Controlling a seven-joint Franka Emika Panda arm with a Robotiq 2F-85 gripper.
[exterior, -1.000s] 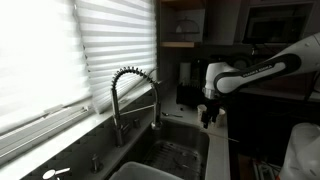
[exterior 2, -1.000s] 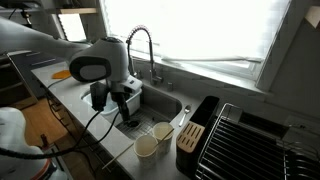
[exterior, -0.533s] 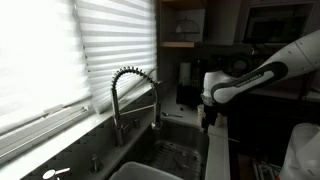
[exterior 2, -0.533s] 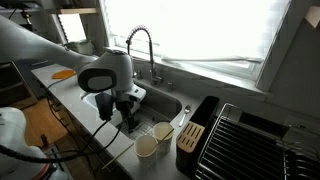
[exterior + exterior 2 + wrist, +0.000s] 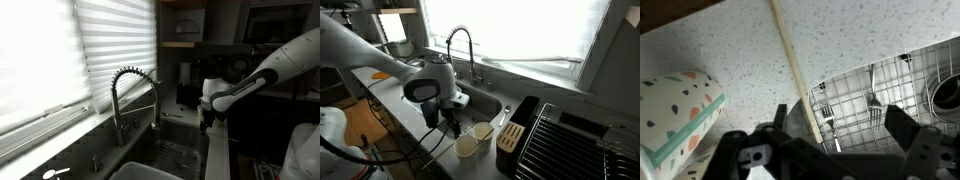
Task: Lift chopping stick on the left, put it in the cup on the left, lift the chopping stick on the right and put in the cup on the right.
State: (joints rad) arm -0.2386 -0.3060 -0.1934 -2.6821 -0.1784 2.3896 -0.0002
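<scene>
Next, I move over and close on the chopstick's end (image 5: 817,133) beside the sink before lifting, since the chopstick lies off-centre, near one finger of my open gripper.
In the wrist view a pale wooden chopstick (image 5: 795,70) lies on the speckled counter, running from the top edge down between my fingers, close to the left one. My gripper (image 5: 840,125) is open, low over it. A cream cup with coloured spots (image 5: 680,110) lies at the left of that view. In an exterior view my gripper (image 5: 454,124) hangs just beside two pale cups (image 5: 467,146) (image 5: 482,131) at the counter's front edge. It also shows in an exterior view (image 5: 207,121). I see only one chopstick.
A sink with a wire grid and forks (image 5: 880,90) lies right beside the chopstick. A coiled faucet (image 5: 460,45) (image 5: 130,90) stands behind it. A knife block (image 5: 510,140) and a dish rack (image 5: 570,140) sit past the cups.
My arm has moved down and toward the cups, bringing the open gripper close to the counter.
</scene>
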